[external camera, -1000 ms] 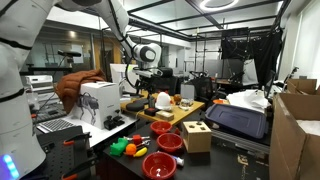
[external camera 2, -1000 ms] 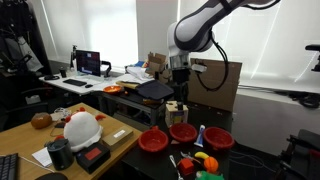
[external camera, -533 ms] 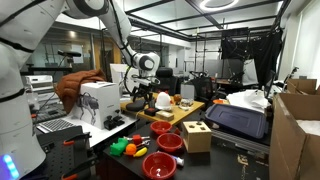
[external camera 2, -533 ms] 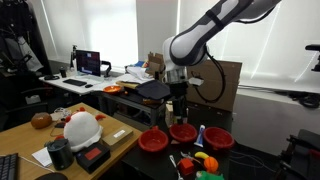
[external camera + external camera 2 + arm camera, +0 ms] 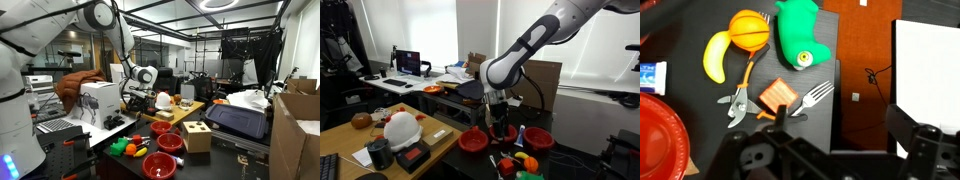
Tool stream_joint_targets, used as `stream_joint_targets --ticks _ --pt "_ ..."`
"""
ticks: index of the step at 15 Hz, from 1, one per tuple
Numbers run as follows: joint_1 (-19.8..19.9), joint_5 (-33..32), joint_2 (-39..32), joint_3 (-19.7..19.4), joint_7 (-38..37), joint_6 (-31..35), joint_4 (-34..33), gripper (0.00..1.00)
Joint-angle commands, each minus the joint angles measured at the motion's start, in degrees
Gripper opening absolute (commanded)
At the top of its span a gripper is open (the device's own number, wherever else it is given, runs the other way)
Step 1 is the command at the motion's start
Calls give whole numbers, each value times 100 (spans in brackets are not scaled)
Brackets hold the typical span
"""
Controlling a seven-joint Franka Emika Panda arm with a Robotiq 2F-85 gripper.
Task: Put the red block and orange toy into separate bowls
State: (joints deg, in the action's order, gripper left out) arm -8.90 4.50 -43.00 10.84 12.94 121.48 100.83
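I should next move my gripper to the red block's sides [image 5: 137, 138] [image 5: 778, 96], between the pliers and the fork, and close it there.
In the wrist view the small red block [image 5: 778, 96] lies on the dark table beside a fork [image 5: 813, 96]. The orange toy [image 5: 748, 30] lies farther off, between a yellow elongated toy [image 5: 713, 58] and a green toy [image 5: 800, 38]. My gripper [image 5: 840, 125] is open and empty above them, with one finger [image 5: 780, 113] just by the block. Part of a red bowl [image 5: 655, 135] shows at the lower left. Three red bowls [image 5: 472, 141] [image 5: 504, 132] [image 5: 539, 138] stand in a row in an exterior view, with my gripper [image 5: 498, 118] hanging over them.
A pair of pliers [image 5: 737, 102] lies left of the block. A tan wooden box with holes [image 5: 196, 136] stands beside the bowls [image 5: 169, 143]. A white sheet [image 5: 928, 70] lies to the right. A white plush toy [image 5: 401, 128] and clutter fill the neighbouring desk.
The arm has bent and lowered my gripper towards the table, from well above the bowls to just over them. The gripper stays open and empty.
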Motion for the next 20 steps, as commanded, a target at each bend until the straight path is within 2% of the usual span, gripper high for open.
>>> stream_joint_targets --ticks 1,6,10,16,20 --pt "-83 29 -354 -69 -492 120 -276 100" --pt "-348 -102 -703 -376 -1497 812 -291 100" --pt "-505 -222 -916 -655 -2014 1017 -294 100" --pt "-528 -265 -1151 -936 -2640 947 -418 100" --pt "-322 28 -1345 -722 -2586 617 -676 100"
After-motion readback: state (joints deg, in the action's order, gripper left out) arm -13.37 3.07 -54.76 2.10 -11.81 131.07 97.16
